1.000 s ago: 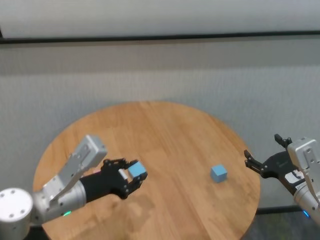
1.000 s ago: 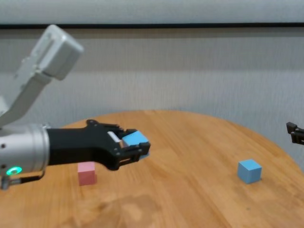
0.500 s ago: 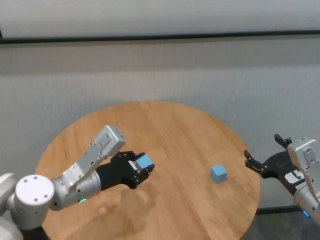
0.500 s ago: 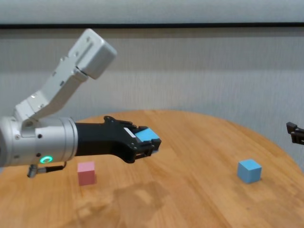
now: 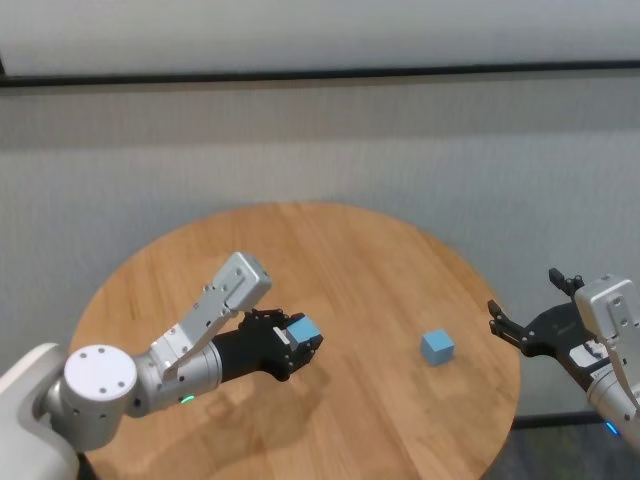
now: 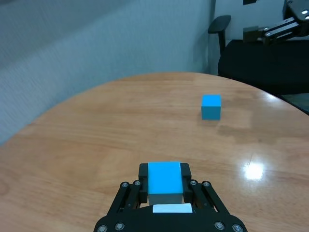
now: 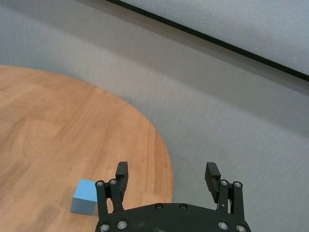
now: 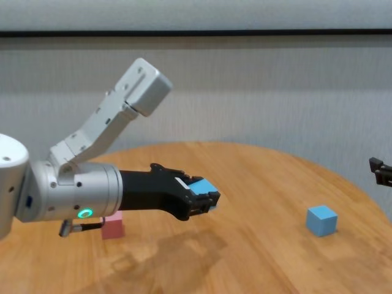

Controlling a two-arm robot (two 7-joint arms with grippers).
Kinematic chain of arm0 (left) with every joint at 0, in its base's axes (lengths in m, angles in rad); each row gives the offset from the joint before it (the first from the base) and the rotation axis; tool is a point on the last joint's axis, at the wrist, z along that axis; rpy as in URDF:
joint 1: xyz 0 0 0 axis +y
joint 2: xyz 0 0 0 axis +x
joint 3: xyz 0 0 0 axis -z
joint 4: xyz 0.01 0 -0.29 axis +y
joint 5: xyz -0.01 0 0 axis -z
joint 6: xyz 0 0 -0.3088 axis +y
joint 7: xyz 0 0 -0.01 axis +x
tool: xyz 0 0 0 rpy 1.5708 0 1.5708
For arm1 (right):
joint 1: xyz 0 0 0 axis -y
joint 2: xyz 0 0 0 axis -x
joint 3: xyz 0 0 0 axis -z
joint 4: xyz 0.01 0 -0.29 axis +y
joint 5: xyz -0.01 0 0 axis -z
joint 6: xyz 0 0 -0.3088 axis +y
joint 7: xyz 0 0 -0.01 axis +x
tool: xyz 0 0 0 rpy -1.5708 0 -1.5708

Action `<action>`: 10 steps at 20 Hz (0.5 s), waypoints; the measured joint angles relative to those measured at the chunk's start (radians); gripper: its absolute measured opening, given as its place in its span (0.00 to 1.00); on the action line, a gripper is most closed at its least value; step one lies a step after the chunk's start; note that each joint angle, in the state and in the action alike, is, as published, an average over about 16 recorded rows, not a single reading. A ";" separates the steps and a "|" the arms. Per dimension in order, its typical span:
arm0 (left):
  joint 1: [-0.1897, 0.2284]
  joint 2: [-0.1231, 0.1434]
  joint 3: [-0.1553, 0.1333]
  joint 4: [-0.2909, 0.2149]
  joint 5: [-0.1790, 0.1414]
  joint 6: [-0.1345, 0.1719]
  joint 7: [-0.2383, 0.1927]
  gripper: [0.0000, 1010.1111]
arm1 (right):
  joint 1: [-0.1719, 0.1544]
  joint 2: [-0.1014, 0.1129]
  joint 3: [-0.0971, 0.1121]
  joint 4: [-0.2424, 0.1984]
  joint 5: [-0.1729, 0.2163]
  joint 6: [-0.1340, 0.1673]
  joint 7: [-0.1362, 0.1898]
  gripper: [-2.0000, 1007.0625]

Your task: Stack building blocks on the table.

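My left gripper will put its light blue block, now held above the table's middle, down on the table [image 8: 200, 222] between the pink block and the second light blue block.
My left gripper [image 5: 303, 338] is shut on a light blue block [image 5: 302, 329] and holds it above the middle of the round wooden table [image 5: 350, 250]. The held block shows between the fingers in the left wrist view [image 6: 164, 177] and in the chest view [image 8: 204, 188]. A second light blue block [image 5: 437, 346] sits on the table at the right, also in the chest view [image 8: 321, 220], the left wrist view [image 6: 211, 106] and the right wrist view [image 7: 85, 196]. The pink block [image 8: 113, 225] sits on the table behind my left forearm, partly hidden. My right gripper [image 5: 533, 312] is open, off the table's right edge.
A grey wall [image 5: 320, 140] with a dark rail stands behind the table. A dark chair [image 6: 251, 53] shows beyond the table in the left wrist view. The table's edge [image 7: 166, 164] lies just before my right gripper.
My left gripper has moved to the right across the table with the light blue block held in it. The right arm and the other blocks have not moved.
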 joint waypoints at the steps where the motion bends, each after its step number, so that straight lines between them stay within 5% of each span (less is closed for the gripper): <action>1: -0.006 -0.007 0.002 0.016 0.002 -0.001 0.000 0.39 | 0.000 0.000 0.000 0.000 0.000 0.000 0.000 1.00; 10: -0.061 -0.068 0.011 0.147 0.023 -0.012 0.007 0.39 | 0.000 0.000 0.000 0.000 0.000 0.000 0.000 1.00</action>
